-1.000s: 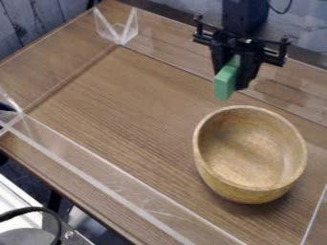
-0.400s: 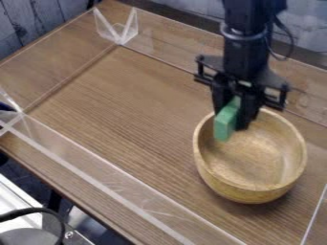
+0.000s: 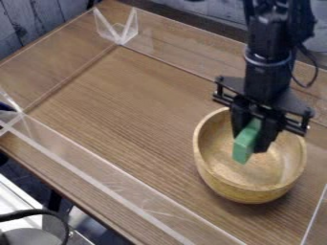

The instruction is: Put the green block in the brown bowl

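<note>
The green block in my gripper needs to be released on the bottom of the brown bowl (image 3: 239, 167), and I need to let it go close to the middle of the bowl.
The green block (image 3: 247, 144) is held roughly level between the black fingers of my gripper (image 3: 254, 137), which is shut on it and points straight down. Block and gripper hover above the rim of the brown bowl (image 3: 217, 170), over its hollow, with the block well above the bowl's floor. The round wooden bowl rests on the table at the right, its far rim partly hidden by the gripper.
The wooden table (image 3: 115, 115) is fenced by low clear plastic walls (image 3: 76, 163) along the front-left edge and at the back. The dark arm (image 3: 274, 38) rises from the gripper toward the top right.
My gripper has carried the green block right and down, from above the table behind the bowl to above the bowl. The grip stays the same.
</note>
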`<state>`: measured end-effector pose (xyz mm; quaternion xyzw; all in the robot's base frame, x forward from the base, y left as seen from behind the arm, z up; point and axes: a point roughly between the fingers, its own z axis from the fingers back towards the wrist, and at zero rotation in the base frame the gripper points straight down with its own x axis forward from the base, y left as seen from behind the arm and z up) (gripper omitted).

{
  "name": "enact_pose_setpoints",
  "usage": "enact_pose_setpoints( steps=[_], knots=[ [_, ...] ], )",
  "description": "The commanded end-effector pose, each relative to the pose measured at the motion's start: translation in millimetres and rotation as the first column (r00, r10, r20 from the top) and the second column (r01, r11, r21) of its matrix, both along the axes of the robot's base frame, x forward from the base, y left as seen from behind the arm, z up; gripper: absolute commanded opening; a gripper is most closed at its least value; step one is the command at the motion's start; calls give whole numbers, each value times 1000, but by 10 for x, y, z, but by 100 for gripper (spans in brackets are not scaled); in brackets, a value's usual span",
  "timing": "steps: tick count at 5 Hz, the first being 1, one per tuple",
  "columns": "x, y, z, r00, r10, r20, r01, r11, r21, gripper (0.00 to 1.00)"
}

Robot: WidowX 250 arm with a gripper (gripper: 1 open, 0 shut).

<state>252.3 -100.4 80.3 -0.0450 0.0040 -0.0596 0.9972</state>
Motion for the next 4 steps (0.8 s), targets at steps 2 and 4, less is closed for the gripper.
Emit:
enact_pose_setpoints(
  steps=[2,4],
  knots=[
    [41,-11,-100,1000,-1,17,1,1000,-7,0],
    [40,13,-179,1000,3,4,-3,1000,-8,0]
  ],
)
